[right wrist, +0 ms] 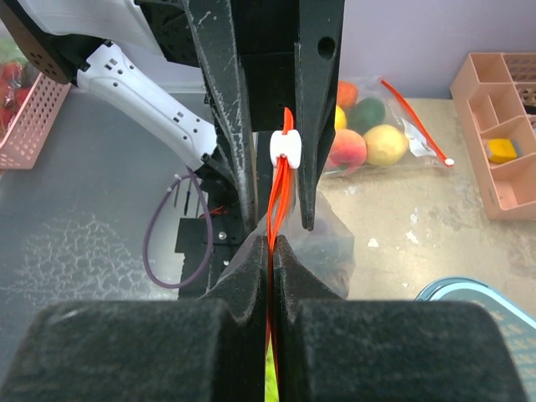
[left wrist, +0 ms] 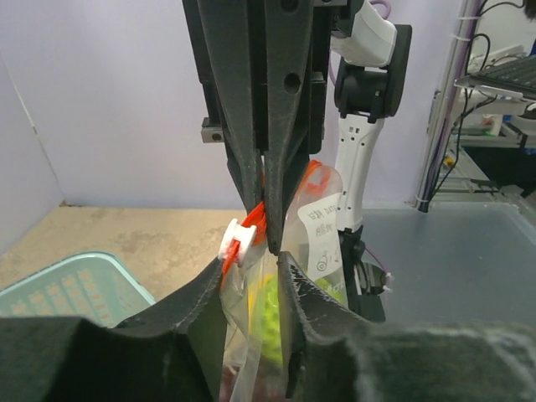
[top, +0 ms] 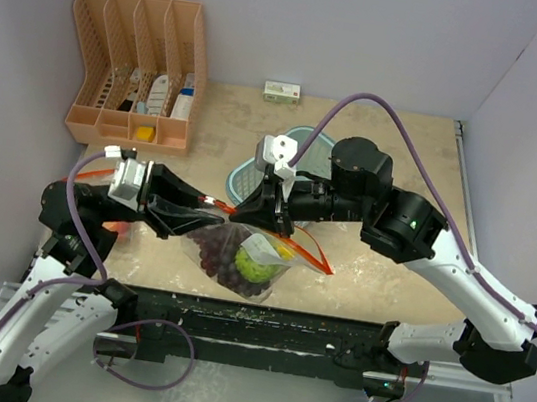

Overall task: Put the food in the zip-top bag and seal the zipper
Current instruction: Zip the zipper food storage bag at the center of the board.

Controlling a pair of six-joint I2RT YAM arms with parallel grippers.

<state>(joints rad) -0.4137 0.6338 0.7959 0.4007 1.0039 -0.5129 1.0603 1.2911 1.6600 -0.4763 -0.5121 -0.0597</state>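
I have the zipper in my right gripper short of the white slider, so next I pinch the zipper's end with my left gripper while my right gripper takes the slider [right wrist: 286, 149].
The zip-top bag [top: 273, 274] hangs over the table's near middle, held up by its mouth. Inside it show a dark red grape bunch [top: 218, 252] and a yellow-green fruit [top: 254, 265]. My right gripper [right wrist: 273, 241] is shut on the orange-red zipper [right wrist: 280, 197]. My left gripper [left wrist: 249, 266] is open, its fingers either side of the bag's top by the white slider [left wrist: 238, 239], with a gap showing. In the top view the left gripper [top: 218, 216] comes in from the left, and the right gripper [top: 263, 225] comes in from the right.
A peach-coloured organiser [top: 136, 70] stands at the back left. A light blue basket [top: 302, 145] sits behind the bag, and a small white-green box [top: 282, 91] lies by the back wall. A second clear bag of fruit [right wrist: 377, 134] lies on the table's left side.
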